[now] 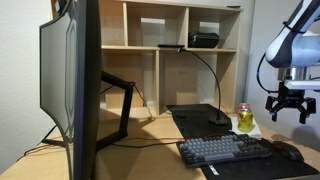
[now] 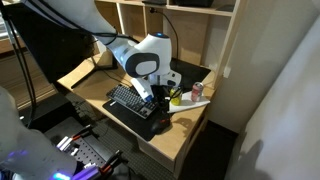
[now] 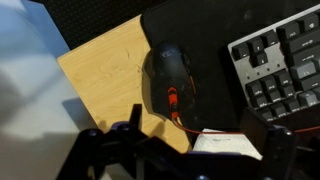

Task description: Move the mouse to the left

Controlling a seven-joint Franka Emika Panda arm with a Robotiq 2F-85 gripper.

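Observation:
The robot's gripper will next move down to the black mouse and close on the sides of its red-striped end [image 1: 285,147] [image 3: 174,97], where the cable starts.
The mouse [image 3: 170,75] is small, black and oval with a red glowing stripe and a red cable. It lies on a black desk mat [image 3: 205,40] beside the keyboard [image 3: 285,60]. In an exterior view the mouse [image 1: 288,151] sits at the right end of the keyboard [image 1: 225,150]. My gripper [image 1: 288,111] hangs well above the mouse, open and empty. In the wrist view its two fingers [image 3: 205,140] frame the lower edge, apart from the mouse. In an exterior view [image 2: 160,95] the arm hangs above the mouse.
A yellow can [image 1: 244,118] and a black desk lamp [image 1: 218,118] stand behind the keyboard. A large monitor [image 1: 70,85] fills the near side. A white paper [image 3: 230,147] lies by the mat. Bare wooden desk [image 3: 105,70] shows beside the mouse. A wooden shelf [image 1: 180,40] stands behind.

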